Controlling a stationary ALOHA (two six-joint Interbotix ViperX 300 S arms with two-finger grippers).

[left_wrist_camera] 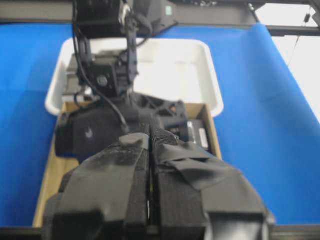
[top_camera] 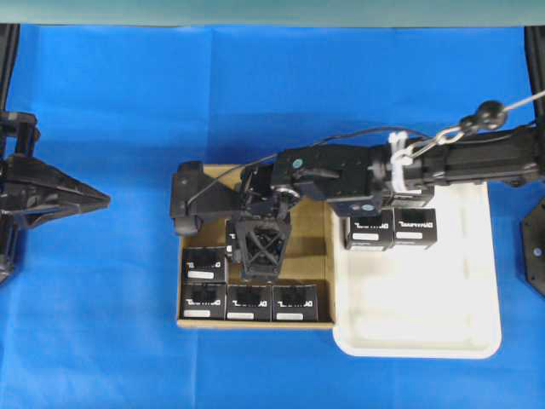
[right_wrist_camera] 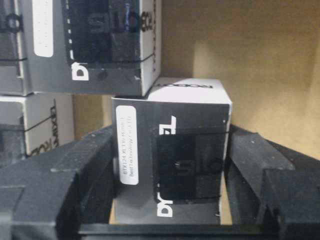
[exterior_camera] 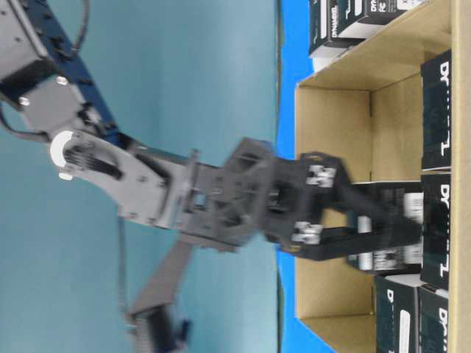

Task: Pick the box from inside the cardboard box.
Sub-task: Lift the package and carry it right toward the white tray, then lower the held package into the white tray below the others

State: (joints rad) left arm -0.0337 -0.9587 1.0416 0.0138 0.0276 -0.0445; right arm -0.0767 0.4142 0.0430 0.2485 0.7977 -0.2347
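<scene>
The robot's right gripper needs to put the black box down in the white tray (top_camera: 370,280) by the carton, in front of that tray's black boxes.
The carton (top_camera: 312,247) lies mid-table and holds several small black boxes with white lettering. My right gripper (top_camera: 258,249) reaches across into it. In the right wrist view its fingers (right_wrist_camera: 85,170) press both sides of one black box (right_wrist_camera: 172,165) standing on the carton floor. The table-level view shows the same box (exterior_camera: 383,213) between the jaws of the right gripper (exterior_camera: 408,228). Other black boxes (top_camera: 249,302) fill the carton's front row and left side. My left gripper (top_camera: 85,198) is shut and empty, far left of the carton; it also shows in its wrist view (left_wrist_camera: 150,132).
A white plastic tray (top_camera: 426,298) touches the carton's right side and holds four black boxes (top_camera: 392,228) at its far end. The right arm (top_camera: 443,162) stretches over the tray. The blue cloth (top_camera: 128,341) covers the table.
</scene>
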